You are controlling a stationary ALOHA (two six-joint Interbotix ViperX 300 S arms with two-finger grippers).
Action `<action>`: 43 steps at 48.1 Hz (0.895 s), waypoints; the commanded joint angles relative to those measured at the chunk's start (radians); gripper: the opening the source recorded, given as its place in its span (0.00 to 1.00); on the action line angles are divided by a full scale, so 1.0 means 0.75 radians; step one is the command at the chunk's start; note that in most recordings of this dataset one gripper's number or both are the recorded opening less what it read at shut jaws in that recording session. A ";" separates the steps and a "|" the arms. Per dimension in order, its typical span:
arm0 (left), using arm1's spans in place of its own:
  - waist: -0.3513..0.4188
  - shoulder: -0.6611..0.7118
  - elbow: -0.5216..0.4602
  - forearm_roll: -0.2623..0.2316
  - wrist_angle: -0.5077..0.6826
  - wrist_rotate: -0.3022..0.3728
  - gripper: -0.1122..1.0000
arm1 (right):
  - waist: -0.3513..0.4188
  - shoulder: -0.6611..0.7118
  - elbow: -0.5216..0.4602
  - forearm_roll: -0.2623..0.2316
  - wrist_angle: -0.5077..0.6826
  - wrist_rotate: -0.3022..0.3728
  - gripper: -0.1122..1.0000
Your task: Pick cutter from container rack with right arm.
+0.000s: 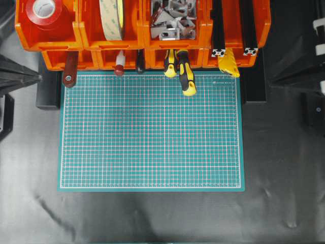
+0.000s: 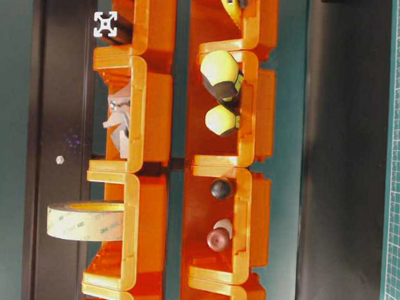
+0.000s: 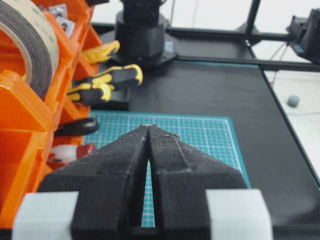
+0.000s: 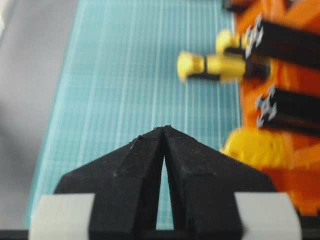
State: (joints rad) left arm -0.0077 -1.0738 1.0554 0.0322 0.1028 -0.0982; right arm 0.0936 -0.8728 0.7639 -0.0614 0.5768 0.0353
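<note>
My right gripper will grab the protruding end (image 1: 230, 68) (image 4: 242, 146) of the yellow cutter, where it sticks out from the orange container rack over the green mat.
The yellow cutter (image 1: 228, 63) sticks out of the lower right bin of the orange container rack (image 1: 143, 30), its end over the green mat's far right corner. In the right wrist view it is a blurred yellow shape (image 4: 252, 147) just right of and ahead of my right gripper (image 4: 165, 128), which is shut and empty above the mat. My left gripper (image 3: 148, 126) is shut and empty over the mat beside the rack (image 3: 20, 110); the cutter (image 3: 102, 51) lies far ahead of it. Both grippers' tips show at the sides of the overhead view.
Two yellow-and-black screwdrivers (image 1: 181, 68) jut from the bin left of the cutter. Black aluminium profiles (image 1: 219, 25) lie above it. Tape rolls (image 1: 112, 18), metal brackets (image 1: 172, 20) and red-handled tools (image 1: 69, 75) fill other bins. The green mat (image 1: 152, 132) lies on the black table.
</note>
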 commanded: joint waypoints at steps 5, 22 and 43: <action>0.004 -0.010 -0.043 0.004 0.027 -0.004 0.11 | 0.135 0.149 -0.117 -0.145 0.170 0.025 0.10; -0.020 0.000 -0.039 0.004 0.033 -0.006 0.11 | 0.550 0.470 -0.227 -0.920 0.612 0.687 0.10; -0.027 -0.004 -0.039 0.006 0.033 -0.004 0.11 | 0.722 0.567 -0.059 -1.152 0.589 1.070 0.10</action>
State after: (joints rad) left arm -0.0276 -1.0845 1.0523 0.0322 0.1319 -0.0982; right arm 0.6335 -0.4633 0.7210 -0.9020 1.0446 0.8330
